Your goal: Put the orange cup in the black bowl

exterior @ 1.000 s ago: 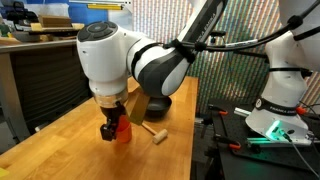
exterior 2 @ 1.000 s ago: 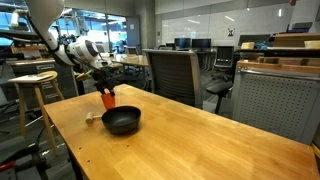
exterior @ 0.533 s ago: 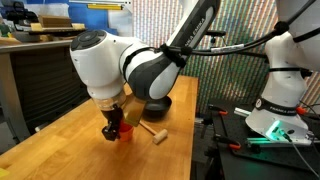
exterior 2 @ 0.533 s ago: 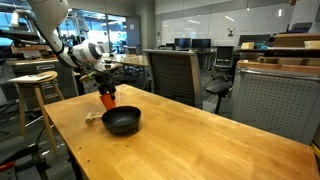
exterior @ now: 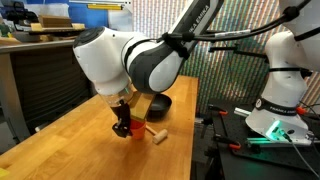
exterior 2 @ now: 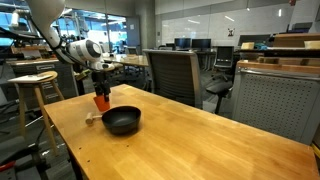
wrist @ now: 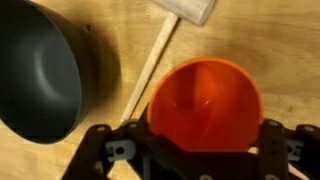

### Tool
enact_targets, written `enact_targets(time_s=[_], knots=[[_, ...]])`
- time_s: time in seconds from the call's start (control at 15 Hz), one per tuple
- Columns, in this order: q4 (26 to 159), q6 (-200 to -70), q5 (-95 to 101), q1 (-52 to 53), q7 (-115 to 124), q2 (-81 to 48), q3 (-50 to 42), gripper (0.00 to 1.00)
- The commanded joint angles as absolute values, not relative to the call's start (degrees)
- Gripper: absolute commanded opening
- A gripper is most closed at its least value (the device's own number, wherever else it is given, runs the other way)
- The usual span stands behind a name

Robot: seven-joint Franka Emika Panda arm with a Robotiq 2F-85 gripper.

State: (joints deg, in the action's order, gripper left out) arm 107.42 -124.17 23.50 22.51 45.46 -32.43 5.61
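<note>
The orange cup, now hanging a little above the wooden table, will be let go by my gripper on the bottom of the black bowl (exterior: 156, 104) (wrist: 40, 76), just past the wooden mallet.
The orange cup (wrist: 205, 105) fills the wrist view with its open mouth toward the camera, held between my gripper's (wrist: 190, 150) black fingers. In both exterior views the cup (exterior: 125, 128) (exterior 2: 101, 101) hangs in the gripper (exterior: 122, 124) (exterior 2: 100, 97) a little above the wooden table. The black bowl (exterior 2: 121, 121) stands on the table just beside the cup; it also shows in the wrist view (wrist: 40, 70) at the left, and partly behind the arm in an exterior view (exterior: 158, 104).
A pale wooden mallet (wrist: 170, 30) (exterior: 152, 131) lies on the table between cup and bowl. The wooden table (exterior 2: 190, 140) has edges close by. Office chairs (exterior 2: 175, 75) and a stool (exterior 2: 35, 90) stand around it.
The gripper with the cup has shifted a little toward the bowl and the mallet. Bowl and mallet have not moved.
</note>
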Motion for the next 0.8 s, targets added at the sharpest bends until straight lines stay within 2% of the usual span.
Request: enact_targets(time_s=[0.0, 0.4, 0.53, 0.73], knots=[[115.75, -124.68, 24.92, 24.00, 50.45, -20.50, 3.42, 0.53], [124.36, -125.04, 38.05, 20.29, 65.38, -8.15, 0.79, 0.53], [126.21, -124.51, 41.76, 17.75, 71.39, -7.39, 0.70, 0.53], [128.05, -124.39, 37.29, 13.15, 74.07, -9.61, 1.08, 0.53]])
